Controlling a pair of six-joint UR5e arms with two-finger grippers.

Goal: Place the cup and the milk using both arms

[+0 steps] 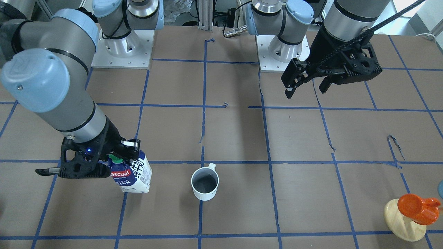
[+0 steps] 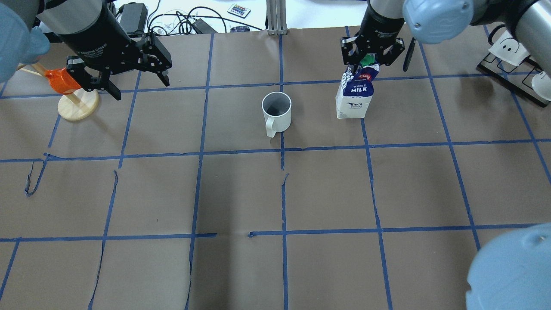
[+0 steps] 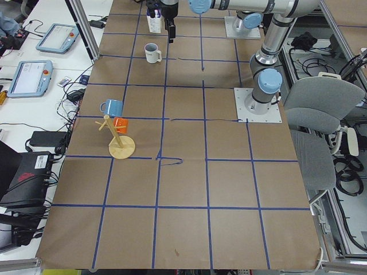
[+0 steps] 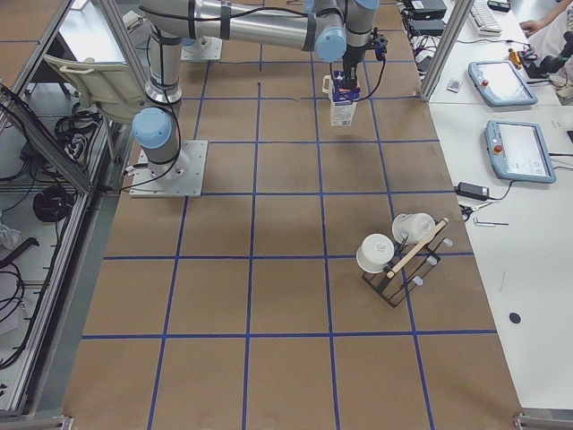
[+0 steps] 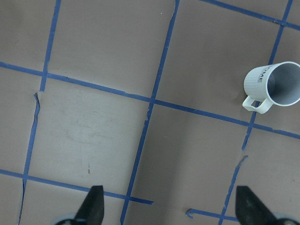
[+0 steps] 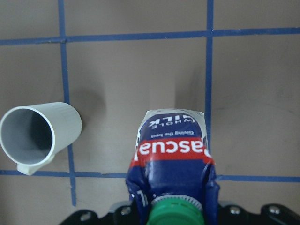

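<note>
My right gripper will let go of the milk carton on the brown table (image 1: 177, 201) (image 6: 105, 101) beside the white cup.
The white cup (image 1: 205, 183) stands upright near the middle of the table, its handle towards the robot. It also shows in the overhead view (image 2: 277, 110) and both wrist views (image 5: 274, 86) (image 6: 40, 136). The blue and white milk carton (image 1: 133, 176) is beside it (image 2: 355, 97), slightly tilted, held up off the table. My right gripper (image 2: 366, 60) is shut on the carton's top by the green cap (image 6: 174, 211). My left gripper (image 2: 140, 86) is open and empty, held in the air well away from the cup (image 1: 306, 90).
A wooden mug stand (image 2: 77, 107) with an orange cup (image 1: 415, 207) sits under my left arm; a blue cup (image 3: 112, 106) hangs on it too. A black rack with white mugs (image 4: 398, 264) stands at the far right. Blue tape lines grid the brown table.
</note>
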